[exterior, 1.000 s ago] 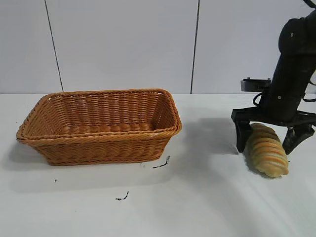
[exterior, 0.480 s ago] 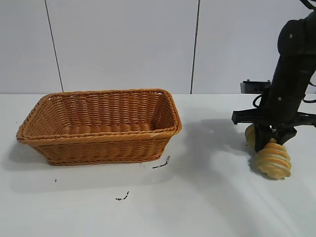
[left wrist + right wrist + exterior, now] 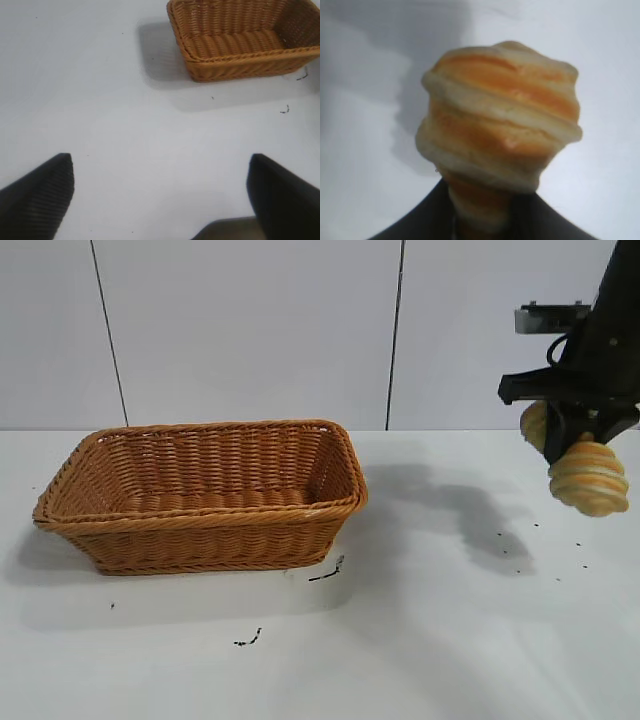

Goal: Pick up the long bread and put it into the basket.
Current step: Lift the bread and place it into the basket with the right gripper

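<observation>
The long bread, now held high above the table, will be released by my right gripper near the middle of the wicker basket (image 3: 185, 485), just behind its front rim.
My right gripper (image 3: 568, 438) is shut on the long bread (image 3: 588, 478), a golden-tan loaf with orange and pale ridges, and holds it in the air well above the table at the far right. The loaf fills the right wrist view (image 3: 502, 117), squeezed between the dark jaws. The orange-brown wicker basket (image 3: 200, 525) sits on the table at the left, holding nothing; it also shows in the left wrist view (image 3: 240, 67). My left gripper (image 3: 160, 190) is open and holds nothing above bare table, out of the exterior view.
The white table (image 3: 420, 640) carries small dark marks (image 3: 327, 573) in front of the basket and crumbs (image 3: 520, 550) below the bread. A pale panelled wall stands behind.
My right gripper closed on the long bread on the table, then lifted it up and slightly right, clear of the surface. The basket has not moved.
</observation>
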Tool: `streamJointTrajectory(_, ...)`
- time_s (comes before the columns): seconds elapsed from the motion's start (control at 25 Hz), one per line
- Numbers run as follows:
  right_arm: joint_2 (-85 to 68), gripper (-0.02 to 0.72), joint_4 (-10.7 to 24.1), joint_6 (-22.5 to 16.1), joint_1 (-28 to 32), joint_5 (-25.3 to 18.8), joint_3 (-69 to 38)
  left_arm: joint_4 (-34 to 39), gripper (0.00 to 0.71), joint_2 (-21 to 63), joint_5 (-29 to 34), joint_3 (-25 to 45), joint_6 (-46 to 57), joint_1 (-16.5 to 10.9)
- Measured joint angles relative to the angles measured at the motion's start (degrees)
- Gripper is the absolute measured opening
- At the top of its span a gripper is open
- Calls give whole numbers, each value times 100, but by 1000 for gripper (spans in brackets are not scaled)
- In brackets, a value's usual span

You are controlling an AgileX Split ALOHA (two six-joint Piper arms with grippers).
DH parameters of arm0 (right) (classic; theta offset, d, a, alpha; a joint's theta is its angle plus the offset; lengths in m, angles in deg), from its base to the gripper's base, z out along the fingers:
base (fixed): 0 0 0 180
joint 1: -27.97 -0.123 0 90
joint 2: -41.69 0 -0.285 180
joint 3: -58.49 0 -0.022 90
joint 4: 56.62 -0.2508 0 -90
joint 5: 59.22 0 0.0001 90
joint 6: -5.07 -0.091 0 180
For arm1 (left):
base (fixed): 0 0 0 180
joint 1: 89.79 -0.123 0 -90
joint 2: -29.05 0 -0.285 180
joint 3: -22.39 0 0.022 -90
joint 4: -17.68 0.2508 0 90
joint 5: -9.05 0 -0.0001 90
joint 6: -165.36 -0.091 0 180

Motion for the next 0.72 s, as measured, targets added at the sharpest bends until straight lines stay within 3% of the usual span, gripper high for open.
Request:
streamJointTrajectory(0.16,149,139,104,5,-105,-330,798,0,692,0,0,0,0,0)
streamJointTrajectory(0.36,758,128,168,91,-660,-775,1937,0,692,0,0,0,0,0)
streamJointTrajectory(0.72,1896,128,163,524,-2067,-941,3938,0,692,0,0,0,0,0)
